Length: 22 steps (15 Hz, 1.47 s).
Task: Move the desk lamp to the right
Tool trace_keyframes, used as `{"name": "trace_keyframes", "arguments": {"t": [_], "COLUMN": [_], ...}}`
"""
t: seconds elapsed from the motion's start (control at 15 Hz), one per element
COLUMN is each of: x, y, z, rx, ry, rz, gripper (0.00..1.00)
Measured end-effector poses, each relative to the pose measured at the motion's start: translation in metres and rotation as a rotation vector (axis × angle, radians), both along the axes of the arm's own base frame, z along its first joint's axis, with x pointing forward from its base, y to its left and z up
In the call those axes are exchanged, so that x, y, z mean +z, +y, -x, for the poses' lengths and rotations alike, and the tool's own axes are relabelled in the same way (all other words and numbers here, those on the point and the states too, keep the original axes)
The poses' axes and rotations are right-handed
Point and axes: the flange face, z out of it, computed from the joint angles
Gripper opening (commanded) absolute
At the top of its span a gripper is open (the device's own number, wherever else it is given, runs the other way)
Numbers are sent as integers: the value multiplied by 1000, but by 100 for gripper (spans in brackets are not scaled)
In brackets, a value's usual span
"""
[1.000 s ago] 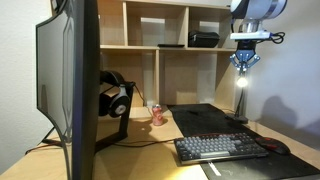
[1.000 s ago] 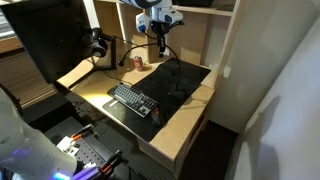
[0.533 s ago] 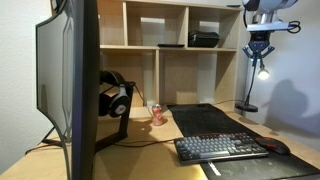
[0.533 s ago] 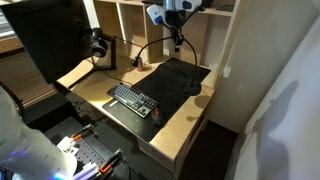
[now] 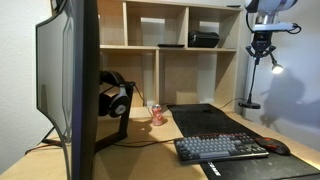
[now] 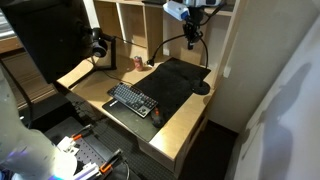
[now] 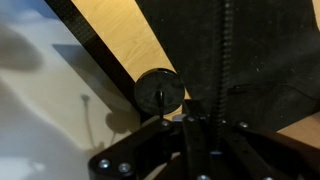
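My gripper is going to release the desk lamp. It will let go beside the black desk mat's wall-side edge [image 5: 242, 118], nearer to the mouse.
The desk lamp is a slim black gooseneck. Its small round base [image 5: 247, 104] stands near the desk's side edge, beside the black desk mat [image 5: 210, 120], and its white head [image 5: 275, 68] glows. In an exterior view its base [image 6: 201, 88] sits at the mat's corner. My gripper [image 5: 262, 47] hangs high above the base and is shut on the upper stem well behind the head; it also shows in an exterior view [image 6: 193, 32]. In the wrist view the round base [image 7: 160, 92] lies below the dark fingers [image 7: 190, 128], next to the ribbed stem [image 7: 225, 50].
A keyboard [image 5: 222, 148] and a mouse [image 5: 275, 147] lie at the desk's front. A large monitor [image 5: 70, 80], headphones [image 5: 115, 95] and a red can [image 5: 157, 114] stand further off. Wooden shelves [image 5: 170, 45] back the desk. A wall [image 6: 265, 80] lies beyond the desk's edge.
My gripper has moved sideways with the lamp in it, away from the monitor. The base has slid off the mat's edge to the desk's side edge.
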Motion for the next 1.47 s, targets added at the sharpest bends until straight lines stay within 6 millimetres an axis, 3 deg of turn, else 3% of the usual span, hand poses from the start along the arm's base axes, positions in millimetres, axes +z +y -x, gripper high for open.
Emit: {"name": "trace_keyframes", "arguments": {"t": [0.33,0.53,1.27,1.47], "x": [-24,-42,-98,-102], "y": [2,3,2,6], "z": [-40,-52,-51,-47], "rx": [39,53,88,104], "ry": [34,55,74,60], "rz": [1,24,26,40], "gripper": [0,0,0,0]}}
